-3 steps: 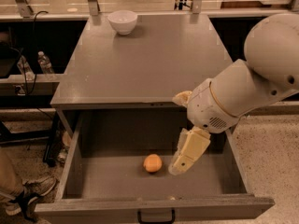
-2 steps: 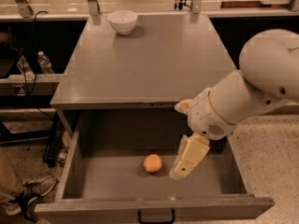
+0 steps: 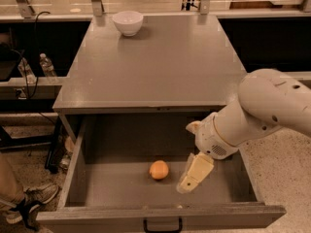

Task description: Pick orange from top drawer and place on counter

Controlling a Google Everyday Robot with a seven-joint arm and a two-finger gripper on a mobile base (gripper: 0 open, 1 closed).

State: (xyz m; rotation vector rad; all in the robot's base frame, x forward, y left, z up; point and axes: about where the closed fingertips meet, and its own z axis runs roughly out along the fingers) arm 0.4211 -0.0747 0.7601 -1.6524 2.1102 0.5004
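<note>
The orange (image 3: 158, 170) lies on the bottom of the open top drawer, and my gripper should close around the middle of it.
The orange (image 3: 159, 170) lies on the floor of the open top drawer (image 3: 97, 178), near its middle. The drawer is pulled out, with a black handle (image 3: 163, 225) on its front panel. My gripper (image 3: 190, 178) hangs inside the drawer just right of the orange, a short gap away, pointing down toward the floor and holding nothing. The grey counter (image 3: 155, 67) spreads above the drawer.
A white bowl (image 3: 128, 22) stands at the counter's back left. Metal posts rise behind the counter. Water bottles (image 3: 47, 64) stand on a shelf at the left. A person's shoe (image 3: 29, 200) is at the lower left on the floor.
The arm has lowered. The gripper sits a little lower in the drawer. The orange has not moved.
</note>
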